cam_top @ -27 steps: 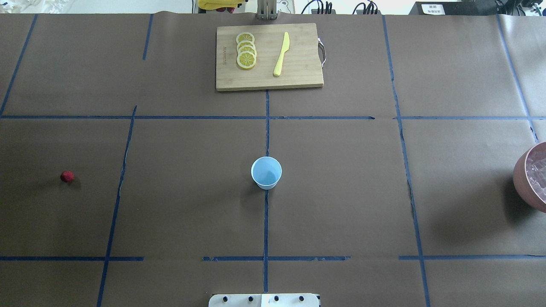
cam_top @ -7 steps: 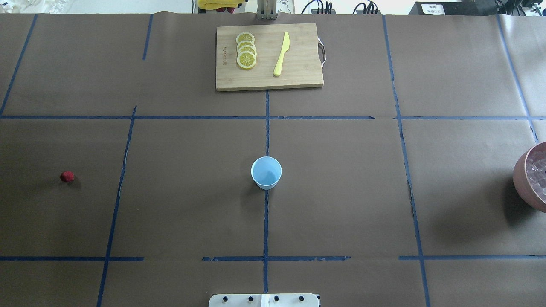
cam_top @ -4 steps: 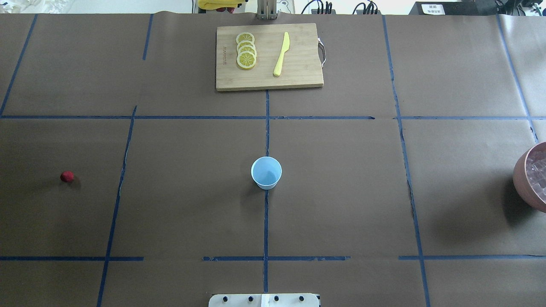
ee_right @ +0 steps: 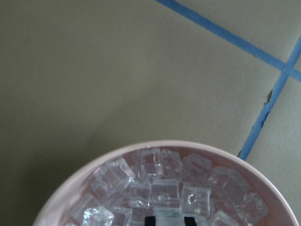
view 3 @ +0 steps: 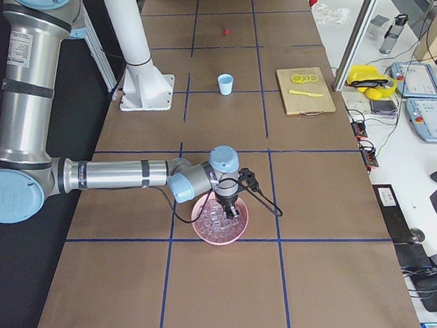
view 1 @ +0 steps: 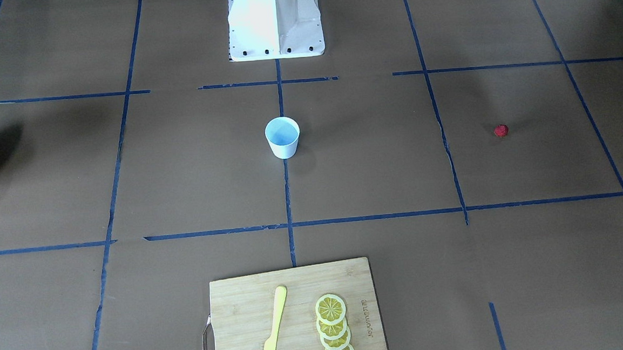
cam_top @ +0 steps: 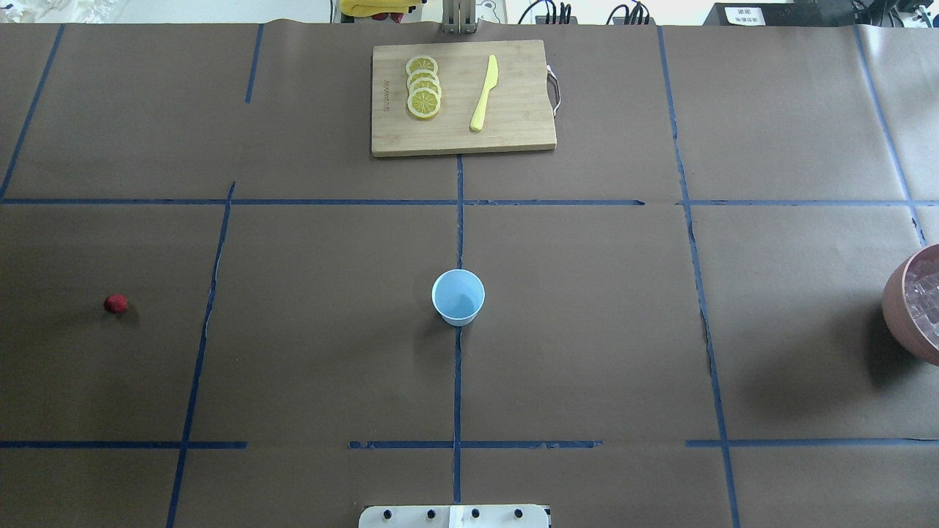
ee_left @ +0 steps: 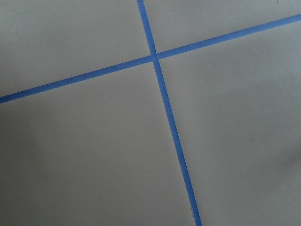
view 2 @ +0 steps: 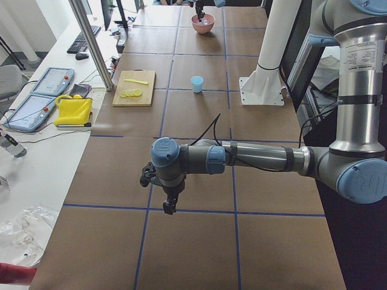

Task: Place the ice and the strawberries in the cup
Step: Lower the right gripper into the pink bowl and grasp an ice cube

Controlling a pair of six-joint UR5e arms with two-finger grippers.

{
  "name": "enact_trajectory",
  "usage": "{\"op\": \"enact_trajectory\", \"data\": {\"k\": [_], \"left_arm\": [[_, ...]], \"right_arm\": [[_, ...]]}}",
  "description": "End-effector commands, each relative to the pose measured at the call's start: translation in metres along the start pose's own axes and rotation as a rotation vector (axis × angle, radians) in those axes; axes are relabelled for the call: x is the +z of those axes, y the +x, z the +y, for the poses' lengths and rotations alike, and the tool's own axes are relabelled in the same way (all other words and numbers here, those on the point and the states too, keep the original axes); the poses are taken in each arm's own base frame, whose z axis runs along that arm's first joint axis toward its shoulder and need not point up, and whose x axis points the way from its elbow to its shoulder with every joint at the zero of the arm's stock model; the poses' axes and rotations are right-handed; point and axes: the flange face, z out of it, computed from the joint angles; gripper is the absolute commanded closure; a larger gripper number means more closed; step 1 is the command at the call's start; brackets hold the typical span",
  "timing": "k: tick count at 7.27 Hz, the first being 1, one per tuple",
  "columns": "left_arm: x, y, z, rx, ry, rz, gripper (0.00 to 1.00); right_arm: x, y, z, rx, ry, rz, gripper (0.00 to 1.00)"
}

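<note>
The pale-blue cup (view 1: 283,141) is standing on the blue tape line. Next, my right gripper lets go of the ice cube into it.
The pale-blue cup (cam_top: 458,297) (view 1: 282,137) stands upright at the table's middle, with nothing seen inside. A tiny dark-red strawberry (cam_top: 115,303) (view 1: 501,130) lies alone far out on the robot's left. Clear ice (ee_right: 164,188) (cam_top: 926,297) fills a pinkish bowl (cam_top: 896,308) (view 3: 208,232) at the right edge. My right gripper (ee_right: 168,220) (view 3: 228,208) reaches down into that bowl, its dark fingertips (ee_right: 150,220) close on either side of one cube. My left gripper (view 2: 171,208) hangs over bare table near a tape crossing; I cannot tell whether it is open or shut.
A wooden cutting board (cam_top: 513,125) at the far middle carries lemon slices (cam_top: 423,86) and a yellow knife (cam_top: 484,93). The robot's white base (view 1: 275,20) stands behind the cup. Blue tape lines grid the brown table.
Cup, strawberry and bowl have stayed put. A small dark tip over the ice at the view's right edge one second ago no longer shows.
</note>
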Motion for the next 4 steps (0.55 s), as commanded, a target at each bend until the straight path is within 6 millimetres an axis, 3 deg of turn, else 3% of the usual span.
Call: {"op": "enact_trajectory", "data": {"k": [1,3,4], "left_arm": [[0.0,0.0,0.0,-0.001,0.0,0.001,0.0],[0.0,0.0,0.0,-0.001,0.0,0.001,0.0],[-0.001,0.001,0.0,0.0,0.001,0.0,0.0]], "right_arm": [[-0.053,-0.019,-0.053,0.036,0.034,0.001,0.97],[-0.099,-0.055,-0.111,0.135,0.061,-0.008,1.0],[-0.109,-0.087,-0.134,0.22,0.086,-0.059,1.0]]}}
